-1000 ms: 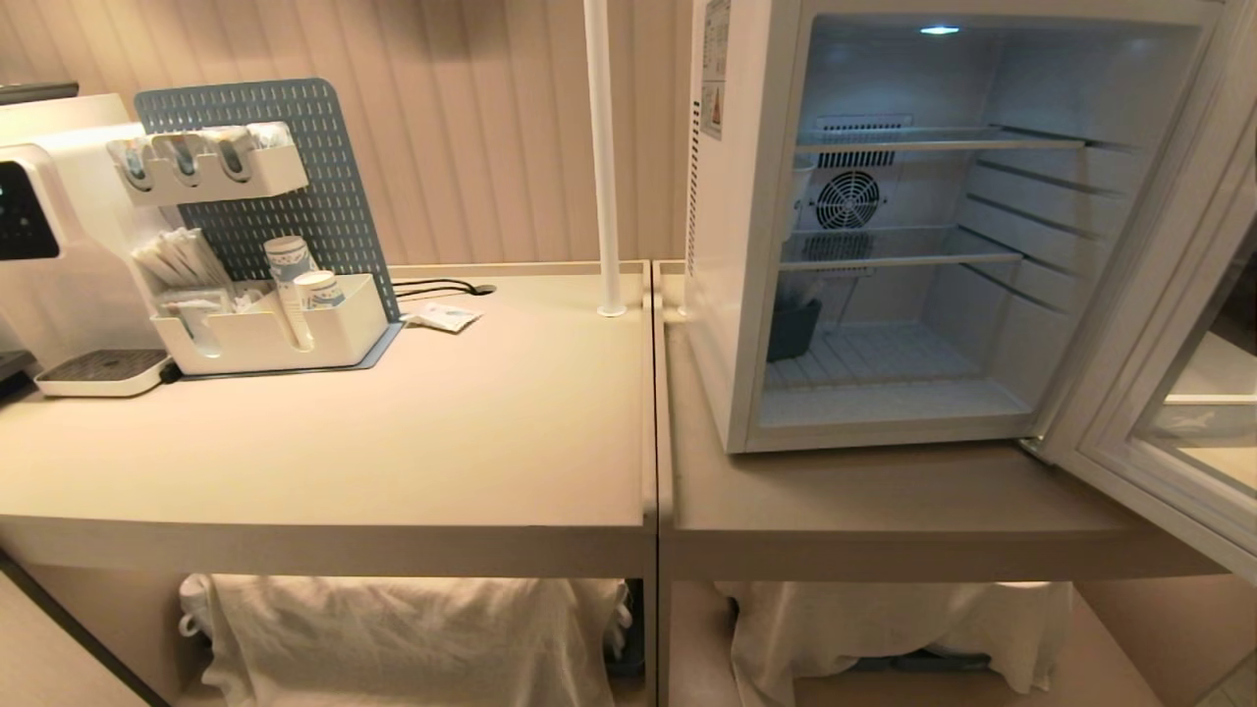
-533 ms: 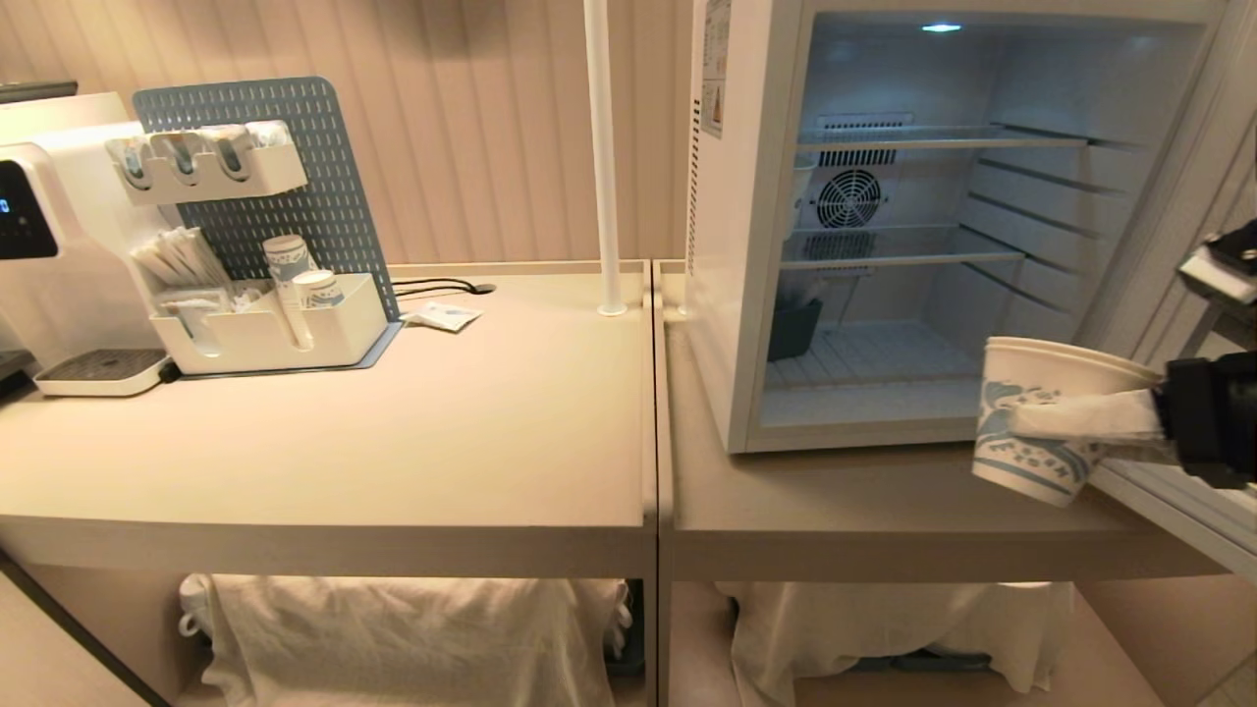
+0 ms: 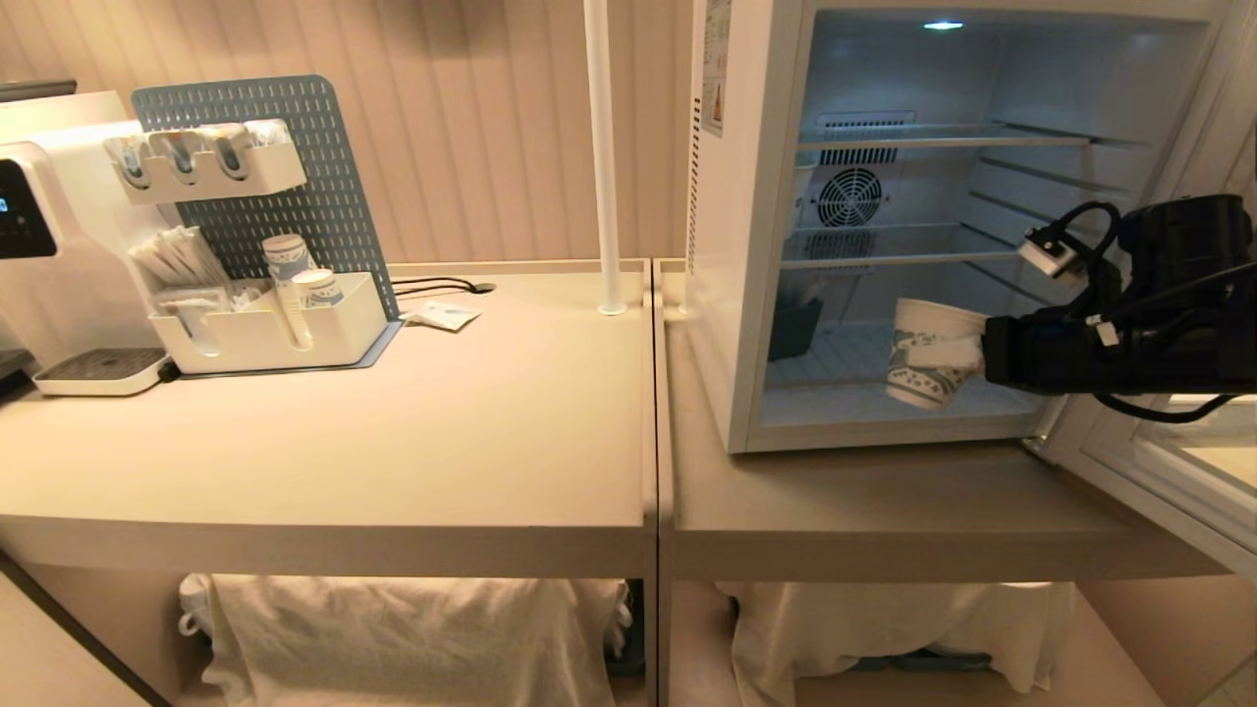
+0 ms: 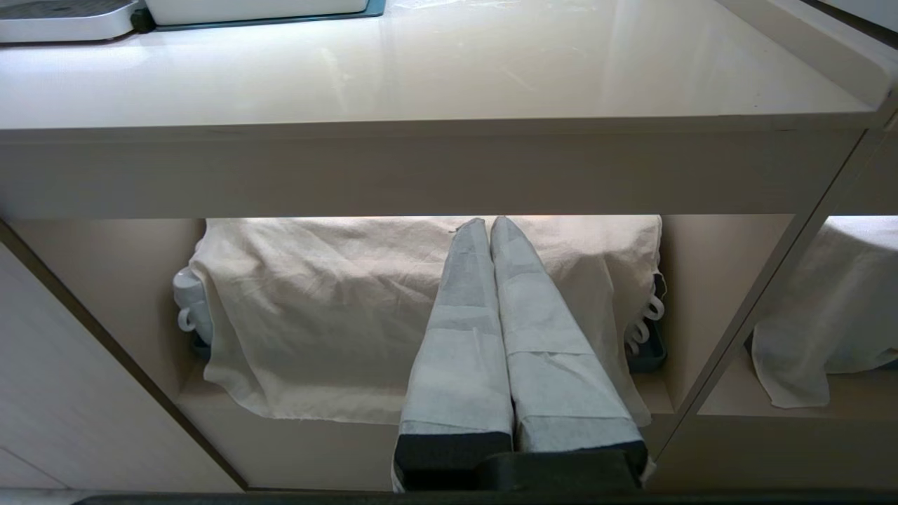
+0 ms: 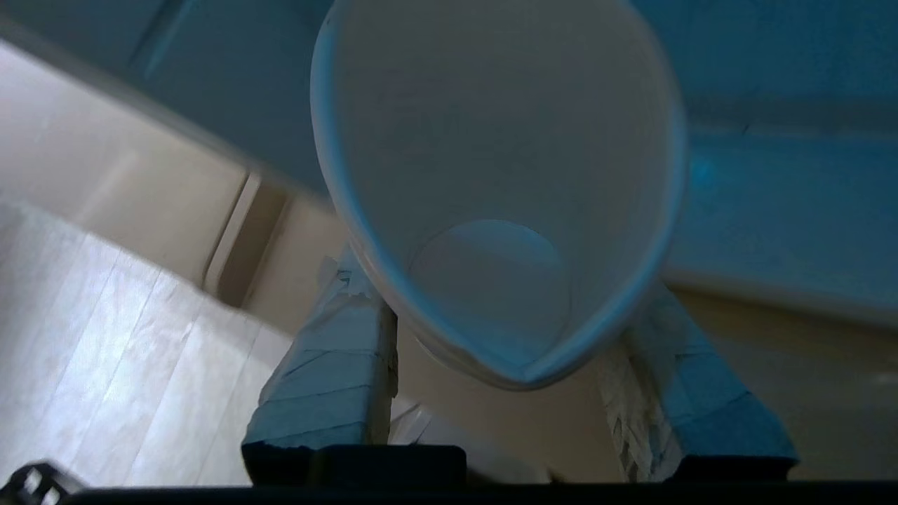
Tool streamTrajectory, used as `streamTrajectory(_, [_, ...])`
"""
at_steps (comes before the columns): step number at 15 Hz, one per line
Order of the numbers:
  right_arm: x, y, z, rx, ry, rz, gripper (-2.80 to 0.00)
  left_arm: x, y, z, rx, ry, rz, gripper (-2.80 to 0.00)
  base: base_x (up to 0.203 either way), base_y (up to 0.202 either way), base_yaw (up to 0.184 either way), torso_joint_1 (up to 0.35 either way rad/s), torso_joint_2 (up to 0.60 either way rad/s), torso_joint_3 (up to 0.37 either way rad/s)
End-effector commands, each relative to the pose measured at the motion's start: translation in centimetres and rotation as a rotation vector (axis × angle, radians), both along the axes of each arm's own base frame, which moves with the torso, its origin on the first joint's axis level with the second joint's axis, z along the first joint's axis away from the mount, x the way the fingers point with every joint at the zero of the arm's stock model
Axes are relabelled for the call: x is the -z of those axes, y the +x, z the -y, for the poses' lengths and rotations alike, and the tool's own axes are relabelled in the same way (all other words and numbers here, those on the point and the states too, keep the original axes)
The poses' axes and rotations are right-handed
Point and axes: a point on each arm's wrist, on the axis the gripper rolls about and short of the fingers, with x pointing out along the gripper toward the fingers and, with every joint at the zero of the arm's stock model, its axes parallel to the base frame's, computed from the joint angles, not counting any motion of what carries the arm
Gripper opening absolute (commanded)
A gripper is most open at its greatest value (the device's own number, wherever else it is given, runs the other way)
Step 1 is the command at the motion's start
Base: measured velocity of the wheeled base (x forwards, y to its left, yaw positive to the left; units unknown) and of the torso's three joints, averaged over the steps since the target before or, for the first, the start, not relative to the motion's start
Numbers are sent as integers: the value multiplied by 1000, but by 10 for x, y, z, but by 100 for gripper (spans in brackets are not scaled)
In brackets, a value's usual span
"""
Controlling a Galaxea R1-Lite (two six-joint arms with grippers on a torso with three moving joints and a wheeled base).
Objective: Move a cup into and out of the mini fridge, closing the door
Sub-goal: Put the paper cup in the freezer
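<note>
Next, my right gripper sets the cup, now held at the front opening of the fridge, down on the mini fridge's bottom near the dark tub (image 3: pixel 875 379).
The cup (image 3: pixel 928 358), white paper with a blue print, hangs slightly tilted just above the floor of the mini fridge (image 3: pixel 746 245), at its lower front opening. My right gripper (image 3: pixel 960 355) reaches in from the right and is shut on the cup's side. In the right wrist view the cup (image 5: pixel 491 175) is empty and squeezed oval between the two padded fingers (image 5: pixel 330 379). The door (image 3: pixel 1159 471) stands wide open at the right. My left gripper (image 4: pixel 489 228) is shut and empty, parked low in front of the table's under-shelf.
A dark tub (image 3: pixel 793 329) stands at the fridge's back left, under the glass shelves (image 3: pixel 903 257). On the left table are an organiser with stacked cups (image 3: pixel 292 285), a drinks machine (image 3: pixel 39 216) and a white pole (image 3: pixel 602 157). Cloth (image 4: pixel 316 315) covers the under-shelf.
My right arm came into the head view from the right with the cup and carried it left, from in front of the door to inside the fridge opening. The left arm stayed still.
</note>
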Motion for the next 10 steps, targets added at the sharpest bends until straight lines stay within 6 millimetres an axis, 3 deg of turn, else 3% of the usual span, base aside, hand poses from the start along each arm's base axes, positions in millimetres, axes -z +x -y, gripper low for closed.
streamTrajectory(1, [10,21,5,27,-12,70,-280,0,0,0,0,0,0,-280,0,0,0,0,0,0])
streamTrajectory(10, [27,35,3,-18,-146,179,-280,0,0,0,0,0,0,-280,0,0,0,0,0,0])
